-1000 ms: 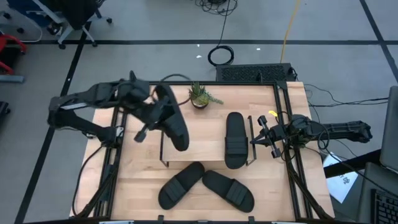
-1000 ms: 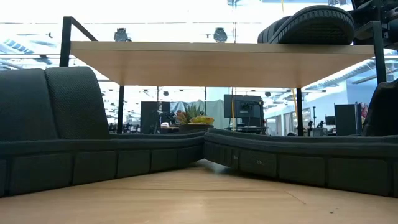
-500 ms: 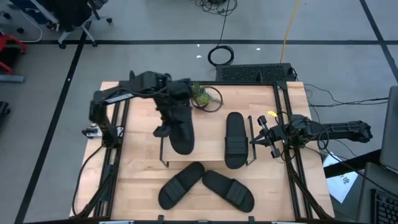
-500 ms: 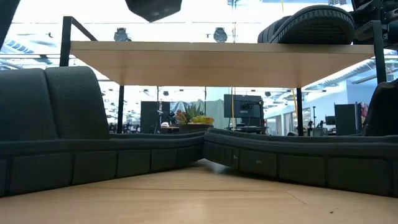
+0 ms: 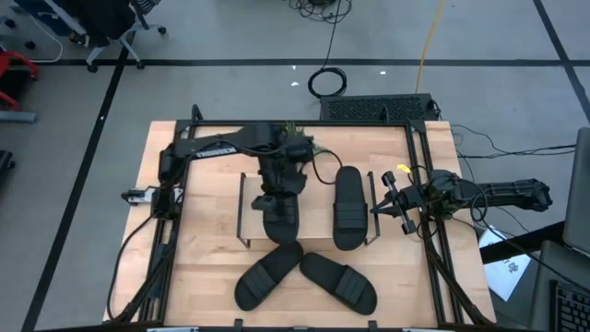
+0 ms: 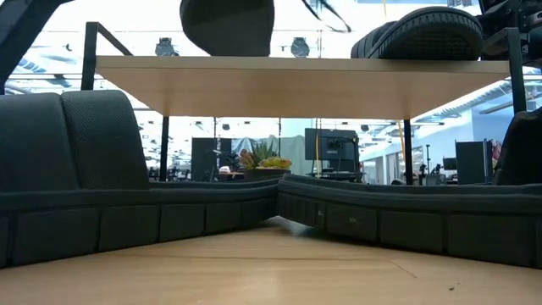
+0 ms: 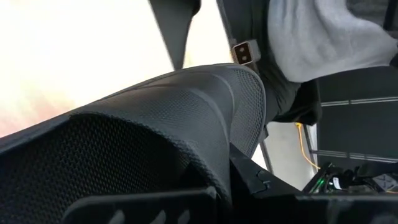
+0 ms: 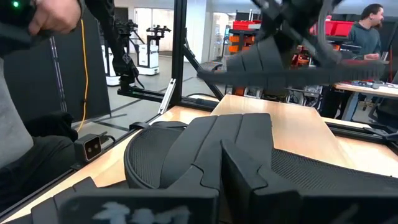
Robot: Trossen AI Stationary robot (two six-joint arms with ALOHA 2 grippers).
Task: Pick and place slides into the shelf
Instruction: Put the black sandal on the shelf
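Observation:
The black slide will go on the shelf's wood board (image 5: 289, 208), next to the slide lying there. My left gripper will let it go there.
The shelf (image 5: 309, 187), a low rack with a light wood top board (image 6: 296, 85), stands mid-table. One black slide (image 5: 348, 207) lies sole down on the board's right half. My left gripper (image 5: 275, 183) is shut on a second slide (image 5: 281, 214) over the board's left half (image 6: 229, 25). Two more slides (image 5: 267, 275) (image 5: 338, 279) lie on the table before the shelf. My right gripper (image 5: 376, 208) waits shut at the shelf's right end, touching nothing. My left gripper holds the slide toward its near end, by the wide strap (image 7: 186, 112); the strap hides the fingers' place of contact. It comes slanting down from the far side. The slide lies lengthwise, far to near, just over the board; whether it touches it, I cannot tell.
A small potted plant (image 5: 297, 138) stands on the table behind the shelf, right by my left arm. Black frame rails (image 5: 419, 148) run along the table's edges. A person (image 8: 367, 25) is in the room beyond the table.
My left gripper has carried the slide from beyond the shelf's left end toward the table's right and down, over the board's left half. It has tipped downward and rolled, and the slide has swung round to lie far to near beside the other slide.

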